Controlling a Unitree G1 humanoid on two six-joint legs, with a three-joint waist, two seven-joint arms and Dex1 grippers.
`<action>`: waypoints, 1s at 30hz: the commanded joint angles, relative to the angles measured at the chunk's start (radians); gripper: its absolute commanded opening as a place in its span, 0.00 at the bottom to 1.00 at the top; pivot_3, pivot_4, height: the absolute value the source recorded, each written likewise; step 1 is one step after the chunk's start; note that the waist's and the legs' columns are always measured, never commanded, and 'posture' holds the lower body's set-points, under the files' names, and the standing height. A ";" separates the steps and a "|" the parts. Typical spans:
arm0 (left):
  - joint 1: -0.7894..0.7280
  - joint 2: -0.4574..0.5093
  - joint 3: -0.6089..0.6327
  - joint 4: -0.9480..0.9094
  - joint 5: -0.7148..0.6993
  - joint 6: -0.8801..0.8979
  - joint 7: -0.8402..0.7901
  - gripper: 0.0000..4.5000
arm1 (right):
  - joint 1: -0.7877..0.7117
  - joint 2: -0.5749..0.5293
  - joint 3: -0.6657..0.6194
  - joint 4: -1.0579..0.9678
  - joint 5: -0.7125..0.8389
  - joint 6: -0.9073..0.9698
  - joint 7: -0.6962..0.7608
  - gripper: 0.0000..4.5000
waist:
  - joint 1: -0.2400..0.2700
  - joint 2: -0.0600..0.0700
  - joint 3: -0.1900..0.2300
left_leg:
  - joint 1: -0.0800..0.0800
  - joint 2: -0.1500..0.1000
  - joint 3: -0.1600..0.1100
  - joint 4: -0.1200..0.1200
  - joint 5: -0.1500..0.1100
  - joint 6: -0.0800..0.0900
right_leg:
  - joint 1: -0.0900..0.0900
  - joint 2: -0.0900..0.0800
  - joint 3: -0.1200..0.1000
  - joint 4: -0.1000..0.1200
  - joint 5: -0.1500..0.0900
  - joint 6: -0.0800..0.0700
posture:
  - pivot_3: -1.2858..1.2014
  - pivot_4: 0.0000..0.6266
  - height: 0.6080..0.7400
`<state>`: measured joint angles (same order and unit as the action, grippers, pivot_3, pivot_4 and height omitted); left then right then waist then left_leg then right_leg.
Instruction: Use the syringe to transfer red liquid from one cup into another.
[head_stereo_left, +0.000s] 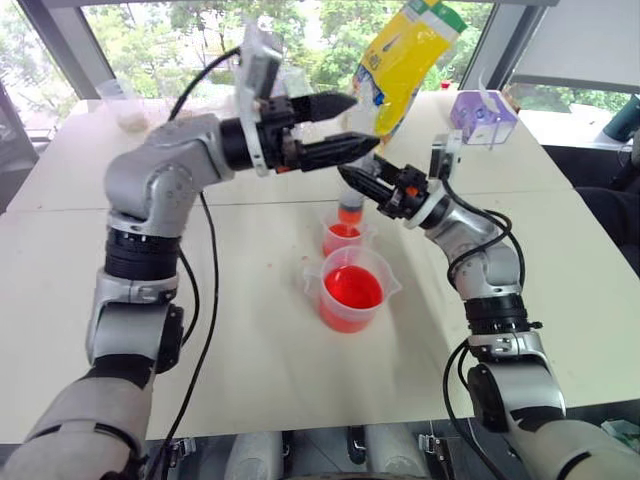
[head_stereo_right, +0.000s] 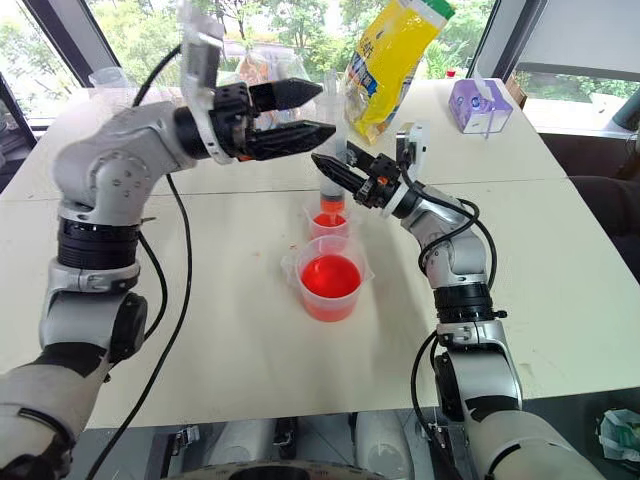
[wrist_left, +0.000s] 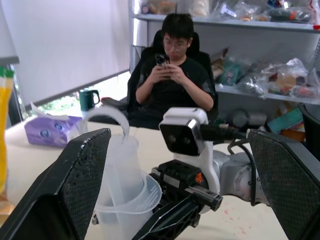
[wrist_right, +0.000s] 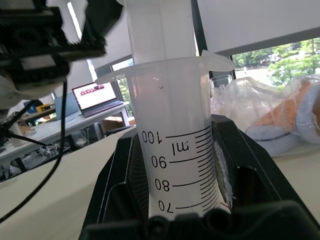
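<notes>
Red liquid sits in the syringe's lower end and its plunger is partly out, so I should close my left gripper by the plunger's ring (wrist_left: 111, 114) and push it down.
The syringe (wrist_right: 175, 165) stands upright with my right gripper (head_stereo_left: 357, 186) shut on its marked barrel. Its orange-red lower end (head_stereo_left: 349, 212) dips into the small clear cup (head_stereo_left: 343, 238), which holds some red liquid. Just in front of it stands the larger spouted beaker (head_stereo_left: 352, 292), about half full of red liquid (head_stereo_right: 330, 277). My left gripper (head_stereo_left: 365, 122) hovers open above the right one, pointing to the right. The syringe's white plunger (wrist_left: 120, 150) rises between its fingers (wrist_left: 80, 185), close to one of them and not gripped.
A yellow bag (head_stereo_left: 405, 60) stands behind the cups on the white table (head_stereo_left: 250, 350). A purple tissue box (head_stereo_left: 483, 118) is at the back right, and a clear cup (head_stereo_left: 125, 105) at the back left. A person (wrist_left: 172, 75) sits beyond the table.
</notes>
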<state>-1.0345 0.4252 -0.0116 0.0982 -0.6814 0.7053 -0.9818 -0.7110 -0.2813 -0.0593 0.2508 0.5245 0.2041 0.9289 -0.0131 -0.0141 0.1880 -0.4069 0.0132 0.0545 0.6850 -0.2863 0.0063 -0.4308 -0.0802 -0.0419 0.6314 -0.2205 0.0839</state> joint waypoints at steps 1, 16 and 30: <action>-0.038 -0.013 0.001 0.015 0.022 -0.032 -0.012 0.99 | -0.003 0.002 -0.006 -0.063 0.008 -0.008 0.004 0.31 | 0.000 0.000 0.000 | 0.000 0.000 0.000 0.000 0.000 0.000 | 0.000 0.000 0.000 0.000 0.000 0.000 | 0.52 0.24 1.00; -0.086 -0.084 -0.026 0.108 0.084 -0.063 -0.054 0.88 | 0.004 0.005 0.008 -0.075 -0.001 -0.006 0.008 0.31 | 0.000 0.000 0.000 | 0.000 0.000 0.000 0.000 0.000 0.000 | 0.000 0.000 0.000 0.000 0.000 0.000 | 0.52 0.24 1.00; -0.060 -0.076 -0.042 0.092 0.128 -0.074 -0.076 0.01 | -0.017 0.003 0.004 -0.071 -0.002 -0.004 0.022 0.31 | 0.001 0.000 0.000 | 0.000 0.000 0.000 0.000 0.000 0.000 | 0.000 0.000 0.000 0.000 0.000 0.000 | 0.52 0.24 1.00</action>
<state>-1.0959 0.3568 -0.0182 0.2288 -0.5594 0.6425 -1.0290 -0.6863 -0.2884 -0.0466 0.2293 0.5044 0.2093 0.9506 -0.0124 -0.0140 0.1880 -0.4070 0.0132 0.0544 0.6850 -0.2863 0.0064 -0.4309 -0.0802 -0.0420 0.6313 -0.2205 0.0839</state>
